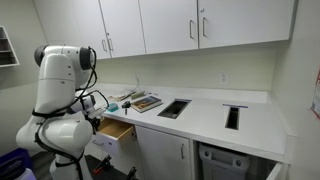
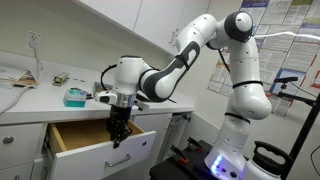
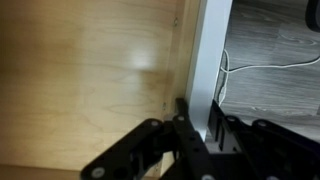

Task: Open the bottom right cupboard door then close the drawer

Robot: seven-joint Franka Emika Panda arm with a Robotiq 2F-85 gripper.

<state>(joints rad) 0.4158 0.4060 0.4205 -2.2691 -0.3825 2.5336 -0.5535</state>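
Next, I release the white drawer front, now pulled out under the counter, just under the counter's edge (image 1: pixel 120 133), beside the wide white cupboard door.
The drawer (image 2: pixel 82 137) stands pulled out under the counter and shows its pale wood inside; it also shows in an exterior view (image 1: pixel 116 131). My gripper (image 2: pixel 118 132) points down at its outer end. In the wrist view my gripper (image 3: pixel 198 112) straddles the white drawer front (image 3: pixel 207 45), one finger inside on the wood side and one outside, both against the panel. In an exterior view my gripper (image 1: pixel 101 122) is partly hidden by the arm. The wide white cupboard door (image 1: pixel 160 155) with a silver bar handle sits beside the drawer and looks flush with the cabinet.
A teal box (image 2: pixel 75 97) and papers (image 1: pixel 140 101) lie on the white counter. Two rectangular cut-outs (image 1: pixel 173 108) (image 1: pixel 232 116) are set in the counter. White wall cabinets (image 1: pixel 165 25) hang above. The robot's base (image 2: pixel 235 150) stands close to the cabinet. A white cable (image 3: pixel 262 66) lies on the floor.
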